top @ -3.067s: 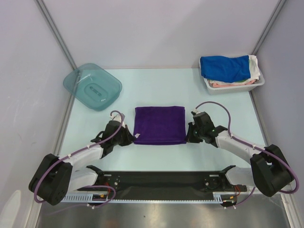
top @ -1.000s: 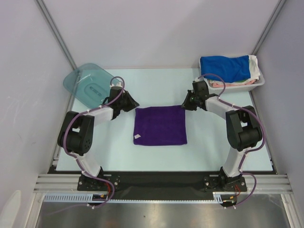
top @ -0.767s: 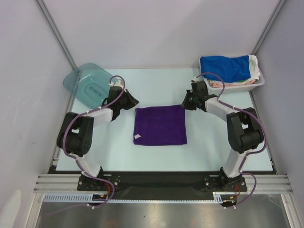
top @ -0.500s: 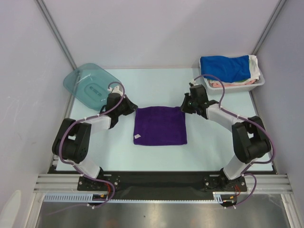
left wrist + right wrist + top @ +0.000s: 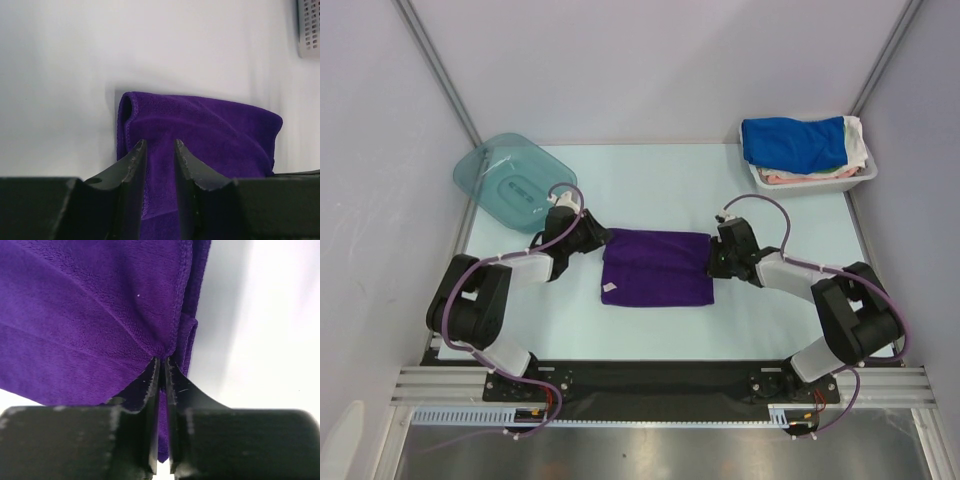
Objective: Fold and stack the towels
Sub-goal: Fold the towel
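My left gripper is to take the far corner (image 5: 131,102) of the dark purple towel and lift it with my right gripper before folding, because the towel's far part lies doubled over.
The dark purple towel (image 5: 655,275) lies in the middle of the table, its far part doubled over toward the near side. My left gripper (image 5: 599,240) is at its far left corner. In the left wrist view its jaws (image 5: 159,142) stand apart over the rolled purple fold (image 5: 200,120), gripping nothing. My right gripper (image 5: 716,262) is at the towel's right edge, shut on a pinch of the purple hem (image 5: 162,360). A royal blue towel (image 5: 793,141) lies on top of the white bin at the back right.
The white bin (image 5: 810,186) also holds a white cloth (image 5: 857,140) and a pinkish item (image 5: 790,177). A teal see-through bin stands empty at the back left, just beyond my left arm. Grey walls close in both sides.
Both grippers drew back toward the near side, carrying the purple towel's far edge over itself. The left jaws closed, then parted; the right stayed shut.
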`<state>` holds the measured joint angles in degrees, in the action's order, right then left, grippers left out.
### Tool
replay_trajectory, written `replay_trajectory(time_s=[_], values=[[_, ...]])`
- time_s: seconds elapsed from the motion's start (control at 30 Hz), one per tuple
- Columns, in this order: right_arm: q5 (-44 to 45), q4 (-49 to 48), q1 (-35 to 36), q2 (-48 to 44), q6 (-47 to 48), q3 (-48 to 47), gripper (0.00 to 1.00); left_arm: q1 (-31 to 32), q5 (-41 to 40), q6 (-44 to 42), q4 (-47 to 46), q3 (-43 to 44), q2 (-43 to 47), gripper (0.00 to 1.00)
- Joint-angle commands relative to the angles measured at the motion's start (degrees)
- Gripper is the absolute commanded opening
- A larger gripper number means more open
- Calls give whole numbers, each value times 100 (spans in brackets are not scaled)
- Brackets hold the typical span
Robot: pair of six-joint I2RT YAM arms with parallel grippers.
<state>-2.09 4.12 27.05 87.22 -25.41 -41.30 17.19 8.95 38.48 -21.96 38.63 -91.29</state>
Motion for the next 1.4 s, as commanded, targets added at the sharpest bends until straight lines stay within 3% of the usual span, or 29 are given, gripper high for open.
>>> replay_trajectory(time_s=[0.0, 0.07, 0.27, 0.57, 1.3, 1.37], values=[[209, -263, -7, -170, 54, 8, 14, 39, 19, -77, -151, 39, 225, 34], [209, -201, -7, -232, 19, -27, 26, 39, -60, -121, 50, 39, 260, 34], [665, 36, -305, -566, -192, -246, 35, 39, -306, -297, 393, 118, 279, 36], [402, 28, -596, 295, -271, -1038, 31, 30, -183, -508, 692, 707, -275, 36], [420, -175, -305, 1131, -316, -1346, 31, 39, 318, -693, 956, 1032, -987, 35], [420, -149, -305, 1148, -307, -1363, 27, 39, 335, -658, 921, 1050, -1005, 33]])
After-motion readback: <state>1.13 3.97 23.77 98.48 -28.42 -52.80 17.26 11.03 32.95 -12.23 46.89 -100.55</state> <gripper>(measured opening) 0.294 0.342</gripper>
